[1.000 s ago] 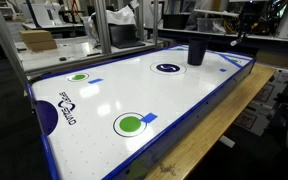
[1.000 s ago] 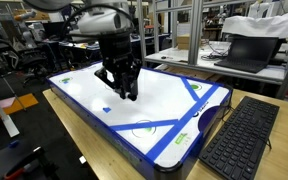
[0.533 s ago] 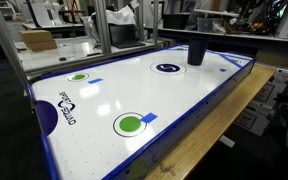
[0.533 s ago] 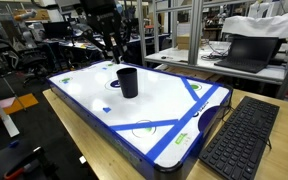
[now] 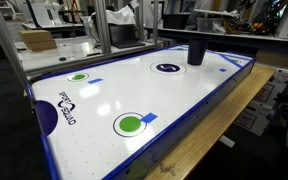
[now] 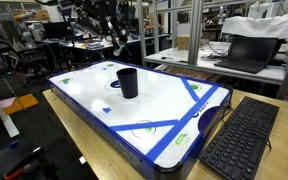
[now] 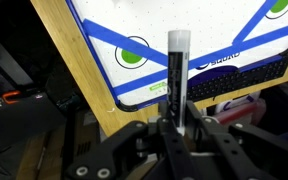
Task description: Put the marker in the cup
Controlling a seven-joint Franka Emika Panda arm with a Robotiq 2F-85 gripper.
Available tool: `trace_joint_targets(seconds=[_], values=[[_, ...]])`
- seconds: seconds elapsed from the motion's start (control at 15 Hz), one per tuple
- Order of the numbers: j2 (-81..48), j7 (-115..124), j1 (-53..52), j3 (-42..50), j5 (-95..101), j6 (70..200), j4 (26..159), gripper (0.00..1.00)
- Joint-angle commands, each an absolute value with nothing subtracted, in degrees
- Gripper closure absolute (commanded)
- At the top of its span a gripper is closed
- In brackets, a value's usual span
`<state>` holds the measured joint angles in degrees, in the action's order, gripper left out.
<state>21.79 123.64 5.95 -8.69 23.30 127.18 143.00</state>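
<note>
The marker, now held high above the table, will be released by my gripper inside the black cup (image 5: 196, 52) near the far end of the white air hockey table.
A black cup (image 5: 196, 51) stands upright on the white air hockey table (image 5: 134, 100); it also shows in an exterior view (image 6: 128, 82) near the table's far end (image 6: 169, 100). My gripper (image 6: 114, 30) hangs high above the table, up and behind the cup. In the wrist view the gripper (image 7: 176, 130) is shut on a marker (image 7: 176, 75) with a black body and a white cap, which sticks out straight from the jaws. The cup is out of the wrist view.
A black keyboard (image 6: 239, 135) lies on the wooden bench beside the table and shows in the wrist view (image 7: 246, 80). A laptop (image 6: 246, 50) sits on a desk behind. Metal frames and lab clutter (image 5: 104, 30) stand beyond the table.
The gripper has risen higher above the table and back, with the marker still in its jaws. The cup is now uncovered and has not moved.
</note>
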Motion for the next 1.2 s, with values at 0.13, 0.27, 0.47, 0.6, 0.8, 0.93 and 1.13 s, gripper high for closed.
trace_joint_targets(seconds=[0.13,0.27,0.47,0.6,0.8,0.93,1.13], values=[[23.0,126.1,6.4,-9.4,26.6,126.1,141.5,0.95],[23.6,122.4,5.1,-8.1,24.3,127.8,142.0,0.95],[23.0,123.8,5.5,-8.8,24.9,127.2,141.9,0.81],[23.0,123.7,5.5,-8.8,24.9,127.2,141.9,0.81],[22.3,124.8,5.8,-9.7,25.9,126.2,141.4,0.95],[20.8,128.4,6.4,-11.8,28.7,123.8,140.2,0.95],[16.4,134.1,6.2,-14.4,34.4,120.6,137.5,0.95]])
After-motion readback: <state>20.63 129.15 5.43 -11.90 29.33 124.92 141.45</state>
